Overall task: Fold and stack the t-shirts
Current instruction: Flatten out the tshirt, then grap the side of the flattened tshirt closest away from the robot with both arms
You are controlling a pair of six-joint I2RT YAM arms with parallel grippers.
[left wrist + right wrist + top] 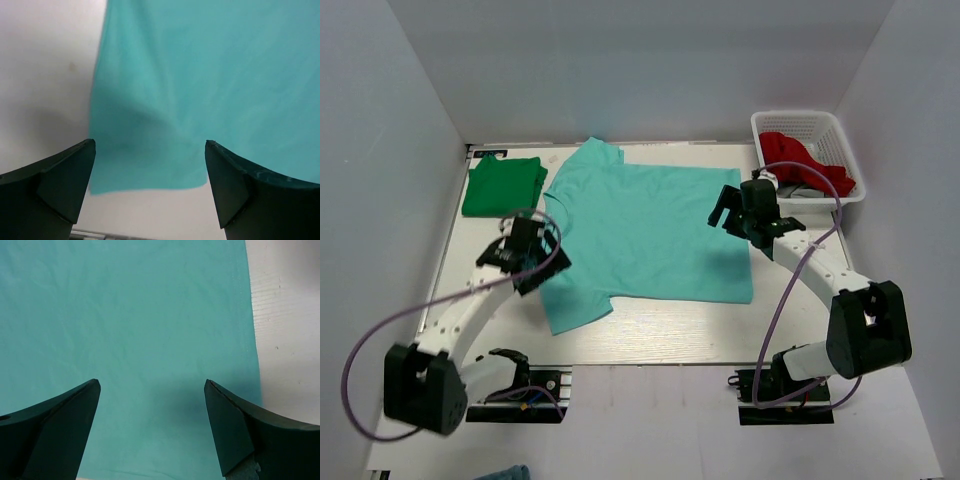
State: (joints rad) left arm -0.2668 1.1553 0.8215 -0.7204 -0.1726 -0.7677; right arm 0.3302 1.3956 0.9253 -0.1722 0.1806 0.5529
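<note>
My left gripper is to close on the near sleeve's collar-side corner [553, 332] [93, 191] of the teal t-shirt, at the open end of the sleeve.
A teal t-shirt [650, 235] lies spread flat on the white table, collar toward the left. My left gripper [525, 245] hovers open over its near left sleeve [150, 150], holding nothing. My right gripper [732, 212] hovers open over the shirt's right hem area [150, 340], holding nothing. A folded green t-shirt [502, 186] lies at the far left. A red t-shirt [807, 160] sits in the white basket [840, 135] at the far right.
White walls enclose the table on three sides. Bare table [660, 335] runs along the near edge in front of the teal shirt. The arm bases and their cables stand at the near edge.
</note>
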